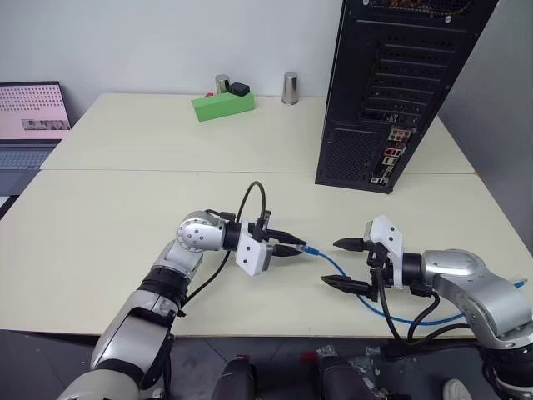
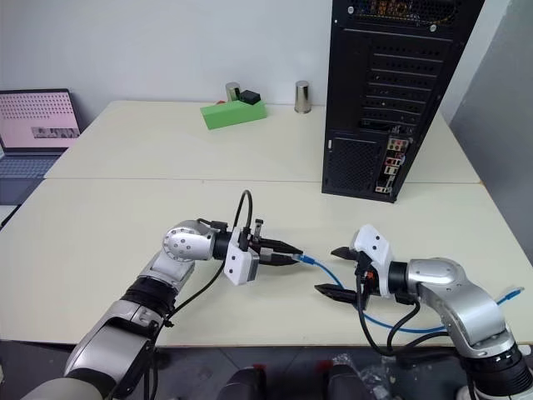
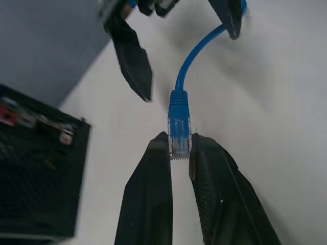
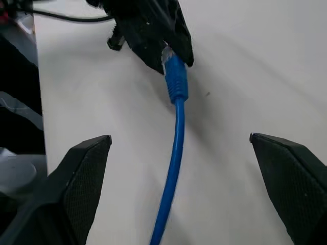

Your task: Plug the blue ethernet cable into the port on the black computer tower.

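The clear plug that must enter the port is covered by my left gripper, so next my right gripper takes the cable by its blue boot [image 1: 312,251] behind the plug.
My left gripper [image 1: 293,244] is shut on the clear plug of the blue ethernet cable [image 3: 179,140], holding it just above the table's near half, pointing right. The blue ethernet cable [image 1: 337,269] runs from there toward my right gripper [image 1: 348,265] and loops back under the right arm to the table's near right edge. That gripper is open, its two fingers spread wide on either side of the cable without touching it [image 4: 173,158]. The black computer tower [image 1: 400,83] stands at the far right, its back face toward me, with the port in its connector strip [image 1: 391,154].
A green block [image 1: 222,105] with a small black item on it and two metal cylinders [image 1: 289,87] sit at the table's far side. A laptop [image 1: 32,117] stands off the left edge. A seam splits the table into near and far halves.
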Robot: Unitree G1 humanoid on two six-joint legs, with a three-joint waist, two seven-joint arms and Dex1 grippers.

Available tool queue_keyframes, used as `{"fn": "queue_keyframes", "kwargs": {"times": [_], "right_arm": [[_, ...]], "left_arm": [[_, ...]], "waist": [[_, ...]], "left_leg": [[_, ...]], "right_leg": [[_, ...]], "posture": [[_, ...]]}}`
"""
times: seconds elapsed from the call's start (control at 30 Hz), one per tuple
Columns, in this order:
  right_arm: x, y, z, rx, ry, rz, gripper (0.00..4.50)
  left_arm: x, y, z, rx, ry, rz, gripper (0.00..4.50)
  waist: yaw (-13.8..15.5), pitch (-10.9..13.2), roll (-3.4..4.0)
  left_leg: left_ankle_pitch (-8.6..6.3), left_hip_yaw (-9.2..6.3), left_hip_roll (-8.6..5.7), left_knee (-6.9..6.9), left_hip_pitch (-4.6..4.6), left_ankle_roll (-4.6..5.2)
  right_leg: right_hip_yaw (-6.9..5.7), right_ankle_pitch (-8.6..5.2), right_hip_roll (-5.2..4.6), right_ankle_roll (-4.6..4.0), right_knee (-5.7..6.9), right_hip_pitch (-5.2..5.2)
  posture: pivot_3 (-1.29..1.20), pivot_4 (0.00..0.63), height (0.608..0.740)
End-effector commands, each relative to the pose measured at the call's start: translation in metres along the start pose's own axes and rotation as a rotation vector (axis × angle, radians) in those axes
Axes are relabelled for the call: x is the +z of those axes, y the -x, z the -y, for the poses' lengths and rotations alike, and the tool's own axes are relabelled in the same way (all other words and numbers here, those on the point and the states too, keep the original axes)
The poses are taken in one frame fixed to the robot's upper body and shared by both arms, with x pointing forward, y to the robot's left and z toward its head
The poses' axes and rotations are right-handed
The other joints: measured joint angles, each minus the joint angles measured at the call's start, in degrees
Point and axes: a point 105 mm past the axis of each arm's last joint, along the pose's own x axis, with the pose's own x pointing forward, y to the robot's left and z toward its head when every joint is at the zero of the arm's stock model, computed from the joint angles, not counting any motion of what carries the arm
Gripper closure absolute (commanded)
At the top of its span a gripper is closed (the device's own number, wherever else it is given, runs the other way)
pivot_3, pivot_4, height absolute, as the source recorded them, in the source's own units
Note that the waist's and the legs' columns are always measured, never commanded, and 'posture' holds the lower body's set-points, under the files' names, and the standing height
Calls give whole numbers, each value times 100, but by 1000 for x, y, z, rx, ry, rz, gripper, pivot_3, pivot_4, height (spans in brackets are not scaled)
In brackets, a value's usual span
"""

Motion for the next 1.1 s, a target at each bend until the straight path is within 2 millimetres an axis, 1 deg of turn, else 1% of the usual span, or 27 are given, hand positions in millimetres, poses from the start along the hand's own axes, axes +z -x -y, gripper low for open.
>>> {"fn": "queue_keyframes", "kwargs": {"times": [0.03,0.13,0.27,0.57,0.6,0.63,0.83,0.87,0.9,0.93,1.0,1.1], "right_arm": [[12,-6,-12,14,-142,132,0],[17,-11,-14,10,-214,190,0],[23,-14,-13,9,-268,237,0],[28,-15,-9,5,-307,270,0],[29,-15,-9,3,-309,275,369],[29,-15,-8,1,-311,280,455],[29,-17,-7,-1,-312,271,1973],[29,-17,-7,-1,-312,270,2061],[29,-17,-6,-1,-312,272,2455],[30,-17,-6,0,-312,273,2609],[30,-17,-6,2,-312,274,3054],[30,-18,-7,11,-320,275,3800]], "left_arm": [[9,4,-7,95,-165,45,4227],[8,6,-4,102,-199,49,4227],[6,8,-2,106,-219,44,4227],[4,9,-5,119,-248,35,4227],[3,9,-5,120,-250,34,4227],[3,9,-5,121,-252,32,4227],[3,10,-8,134,-271,30,4227],[4,10,-8,133,-276,34,4227],[4,10,-7,132,-280,37,4227],[5,9,-7,132,-282,40,4227],[5,9,-6,133,-284,44,4227],[6,9,-6,141,-285,48,4227]], "waist": [[-2,0,0],[1,0,0],[2,0,0],[-1,0,0],[-1,0,0],[0,0,0],[-2,0,0],[-2,0,0],[-2,0,0],[-2,0,0],[-2,0,0],[-2,0,0]], "left_leg": [[0,0,0,-1,0,0],[0,0,0,-1,-1,0],[0,0,-2,0,-1,0],[0,0,-1,-1,-1,0],[0,-1,-1,-1,-1,0],[0,-1,-1,-1,-1,0],[0,0,-1,-1,-1,0],[0,0,-1,-2,-1,0],[0,0,-1,-2,-1,0],[0,0,-1,-2,-1,0],[0,0,-1,-2,-1,0],[0,0,-1,-2,-1,0]], "right_leg": [[0,0,0,0,0,0],[0,0,0,0,1,-1],[-2,0,-1,2,1,1],[-3,0,0,3,1,0],[-3,0,0,3,1,0],[-3,0,0,3,1,-1],[-3,-1,0,4,1,0],[-3,0,0,3,1,-1],[-3,0,0,3,1,-1],[-3,0,0,3,1,-1],[-3,0,0,3,1,-1],[-3,-1,0,4,1,-1]], "posture": [[0,150,740],[0,150,740],[0,150,740],[0,150,740],[0,150,740],[0,150,740],[0,150,740],[0,150,740],[0,150,740],[0,150,740],[0,150,740],[0,150,740]]}}
